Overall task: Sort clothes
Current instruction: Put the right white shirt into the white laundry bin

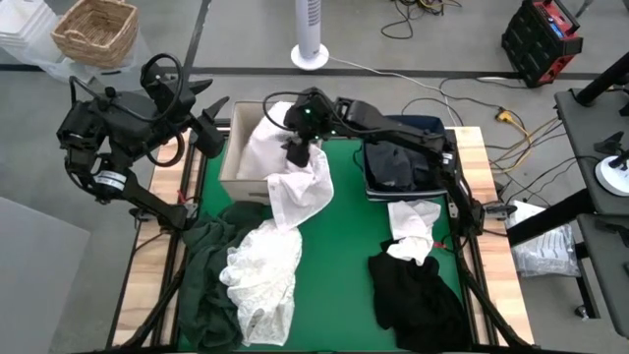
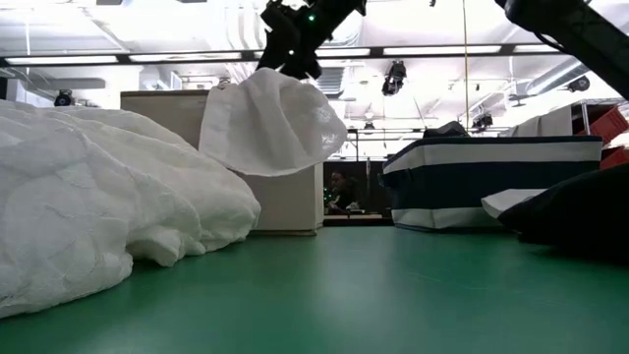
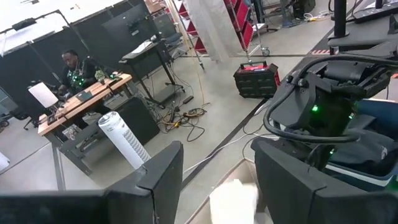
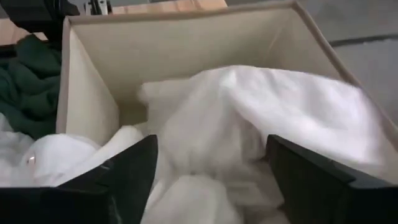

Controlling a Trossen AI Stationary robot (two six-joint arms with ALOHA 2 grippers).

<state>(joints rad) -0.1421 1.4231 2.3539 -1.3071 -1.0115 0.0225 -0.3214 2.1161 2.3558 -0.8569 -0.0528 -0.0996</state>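
I will next grab the white garment with my right gripper by its hanging part's edge (image 1: 327,185), outside the beige fabric box, on the side toward the navy bin.
My right gripper (image 1: 295,147) (image 4: 211,180) stands open above the beige fabric box (image 1: 234,147) (image 4: 186,43). Under it a white garment (image 1: 300,187) (image 4: 249,112) lies partly inside the box. It drapes over the box's near wall (image 2: 270,118) and hangs clear of the green mat. On the mat rest a dark green garment (image 1: 206,265), a white lacy one (image 1: 260,275), a small white one (image 1: 413,231) and a black one (image 1: 413,290). The navy bin (image 1: 408,162) holds dark clothes. My left gripper (image 1: 211,128) (image 3: 217,180) waits open, raised off the table's far left corner. My right gripper's fingers (image 4: 124,180) stand on either side of the white garment's bunched part (image 4: 205,143) inside the box, coming slanting down from the table's right. I cannot tell whether they touch the cloth.
A wicker basket (image 1: 95,31), a white fan (image 1: 310,39) and a red toolbox (image 1: 543,39) stand on the floor beyond the table. A person sits at a desk (image 3: 74,65) in the room. Bare mat (image 1: 349,256) shows between the white lacy garment and the black garment.
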